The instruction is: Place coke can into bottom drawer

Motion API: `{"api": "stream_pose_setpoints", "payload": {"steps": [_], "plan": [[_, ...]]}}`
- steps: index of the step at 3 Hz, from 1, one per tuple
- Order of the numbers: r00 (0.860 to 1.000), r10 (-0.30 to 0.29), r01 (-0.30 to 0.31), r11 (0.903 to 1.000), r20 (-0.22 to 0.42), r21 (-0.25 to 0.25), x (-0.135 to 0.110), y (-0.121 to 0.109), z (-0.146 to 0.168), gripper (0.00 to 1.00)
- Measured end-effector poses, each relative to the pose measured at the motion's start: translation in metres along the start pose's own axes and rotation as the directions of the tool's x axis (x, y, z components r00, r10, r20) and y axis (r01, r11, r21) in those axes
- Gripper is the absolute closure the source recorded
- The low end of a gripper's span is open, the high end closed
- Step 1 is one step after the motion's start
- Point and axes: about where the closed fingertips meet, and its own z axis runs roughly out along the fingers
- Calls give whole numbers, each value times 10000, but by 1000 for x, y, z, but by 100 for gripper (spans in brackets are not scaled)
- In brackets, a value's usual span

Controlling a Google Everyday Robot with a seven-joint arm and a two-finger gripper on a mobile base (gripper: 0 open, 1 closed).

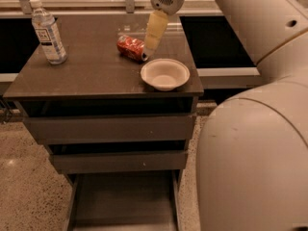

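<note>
I need to close my gripper on the coke can's end (140, 52) nearest the white bowl, so the can's other end sticks out toward the water bottle.
The coke can (131, 48) lies on its side on the dark cabinet top, near the back middle. My gripper (152, 46) hangs down from above, its cream tip right at the can's right end, just behind the white bowl. It holds nothing that I can see. The bottom drawer (122, 201) is pulled out below the two shut upper drawers, and its flat dark floor is bare.
A white bowl (165, 73) sits on the top in front and to the right of the can. A clear water bottle (48, 32) stands at the back left. My arm's large beige body (255, 153) fills the right side, beside the cabinet. Speckled floor lies to the left.
</note>
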Motion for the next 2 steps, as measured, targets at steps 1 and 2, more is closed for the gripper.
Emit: {"api": "stream_pose_setpoints", "payload": {"steps": [1, 2], "plan": [[10000, -1, 1, 10000, 48, 38, -2, -2, 3, 0], [9987, 500, -502, 9983, 54, 291, -15, -18, 16, 0]]}}
